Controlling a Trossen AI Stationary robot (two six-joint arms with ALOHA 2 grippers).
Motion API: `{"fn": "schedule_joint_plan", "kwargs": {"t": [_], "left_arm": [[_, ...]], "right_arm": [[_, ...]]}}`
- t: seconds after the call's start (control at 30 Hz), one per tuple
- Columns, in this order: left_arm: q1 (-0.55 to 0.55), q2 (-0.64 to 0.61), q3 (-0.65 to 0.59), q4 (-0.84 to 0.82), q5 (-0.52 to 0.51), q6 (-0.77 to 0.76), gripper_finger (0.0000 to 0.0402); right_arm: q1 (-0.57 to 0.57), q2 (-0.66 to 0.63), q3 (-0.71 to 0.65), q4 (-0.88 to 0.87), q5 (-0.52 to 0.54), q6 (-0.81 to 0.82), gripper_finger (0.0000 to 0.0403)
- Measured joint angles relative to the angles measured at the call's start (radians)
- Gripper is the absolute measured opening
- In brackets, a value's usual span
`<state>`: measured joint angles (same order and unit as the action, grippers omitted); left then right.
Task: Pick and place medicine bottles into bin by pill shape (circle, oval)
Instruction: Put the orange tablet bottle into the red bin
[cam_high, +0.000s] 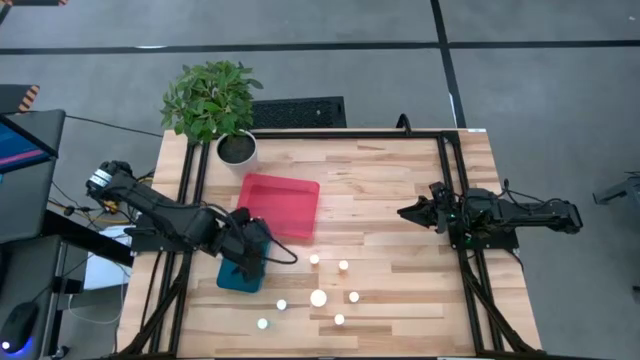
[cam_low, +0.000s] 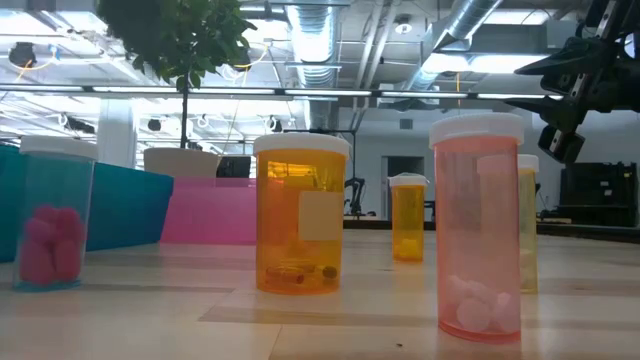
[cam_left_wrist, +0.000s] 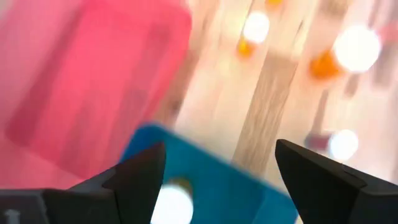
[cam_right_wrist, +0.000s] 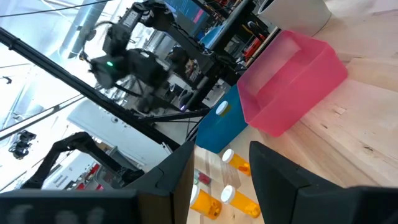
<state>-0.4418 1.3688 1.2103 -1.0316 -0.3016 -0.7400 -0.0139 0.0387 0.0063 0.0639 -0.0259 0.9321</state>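
Of the two medicine bottles closest to the pink bin, my left gripper should grab the white cap (cam_high: 343, 265) of the bottle farther from the teal bin.
Several small white-capped medicine bottles (cam_high: 318, 297) stand upright on the wooden table near its near edge. In the low view they show as an orange bottle (cam_low: 300, 215), a pink bottle (cam_low: 478, 230) and a blue bottle (cam_low: 55, 210). My left gripper (cam_high: 262, 250) hovers open and empty over the teal bin (cam_high: 238, 277). One white-capped bottle (cam_left_wrist: 173, 204) lies inside that bin (cam_left_wrist: 205, 180), below the fingers. My right gripper (cam_high: 403, 212) waits open and empty at the table's right side, well above the table; it also shows in the low view (cam_low: 580, 70).
A pink bin (cam_high: 281, 205) stands just behind the teal bin. A potted plant (cam_high: 212, 105) stands at the far left corner. Bare wood lies between the bottles and my right gripper.
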Motion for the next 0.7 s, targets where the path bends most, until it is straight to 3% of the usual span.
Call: {"fn": "schedule_joint_plan", "kwargs": {"t": [0.2, 0.43, 0.7], "left_arm": [[0.121, 0.095, 0.152, 0.139, -0.010, 0.259, 0.0295], [0.268, 0.345, 0.339, 0.203, 0.141, 0.619, 0.0295], [0.306, 0.522, 0.455, 0.322, 0.258, 0.827, 0.0295]], "right_arm": [[0.000, 0.000, 0.000, 0.000, 0.000, -0.021, 0.0165], [0.000, 0.000, 0.000, 0.000, 0.000, -0.021, 0.0166], [0.000, 0.000, 0.000, -0.004, -0.001, -0.025, 0.0165]]}}
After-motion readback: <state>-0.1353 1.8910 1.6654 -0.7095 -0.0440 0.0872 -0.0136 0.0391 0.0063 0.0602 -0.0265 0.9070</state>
